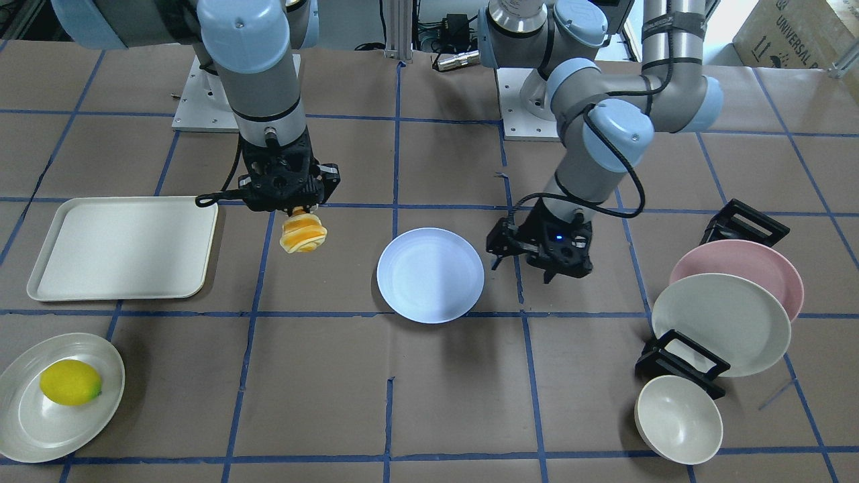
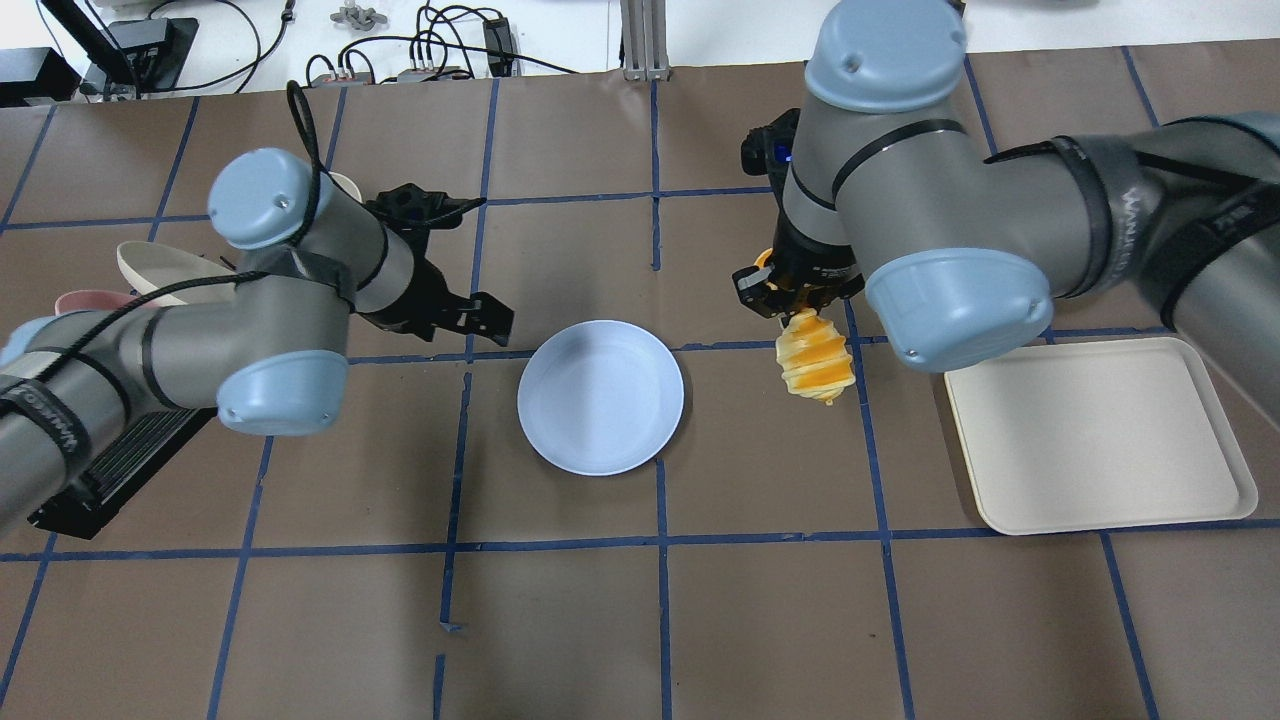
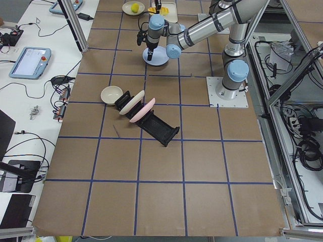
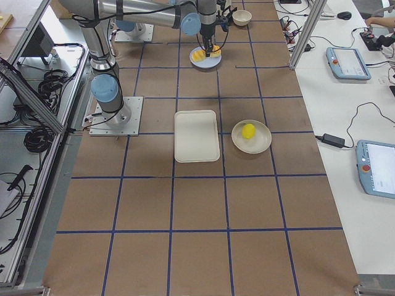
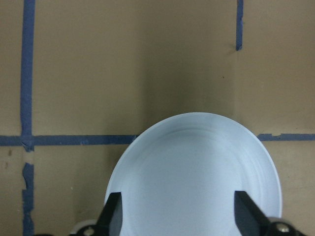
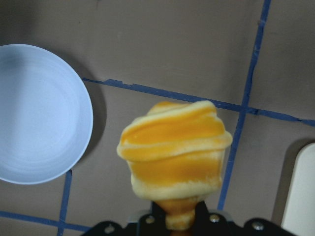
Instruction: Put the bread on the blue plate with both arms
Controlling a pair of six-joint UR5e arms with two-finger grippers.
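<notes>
The bread will go down on the bare middle of the blue plate (image 1: pixel 427 278) (image 6: pixel 22 113) from my right gripper.
The bread (image 1: pixel 303 233), a ridged orange and cream loaf, is held level by my right gripper (image 1: pixel 295 209), which is shut on its middle. It is held above the table between the cream tray and the blue plate (image 1: pixel 429 275), clear of the plate; it also shows in the overhead view (image 2: pixel 815 362) and the right wrist view (image 6: pixel 174 147). The blue plate (image 2: pixel 600 410) lies flat and bare at the table's middle. My left gripper (image 1: pixel 522 268) is open and holds nothing, hovering at the plate's edge on the other side. In the left wrist view its fingers (image 5: pixel 114 216) straddle the plate (image 5: pixel 197 167).
A cream tray (image 1: pixel 121 248) lies beside the right arm. A lemon (image 1: pixel 70 382) sits on a white plate (image 1: pixel 33 429). A black rack holds a pink plate (image 1: pixel 745 265) and a cream plate (image 1: pixel 721 322); a cream bowl (image 1: pixel 678 419) sits upright by it.
</notes>
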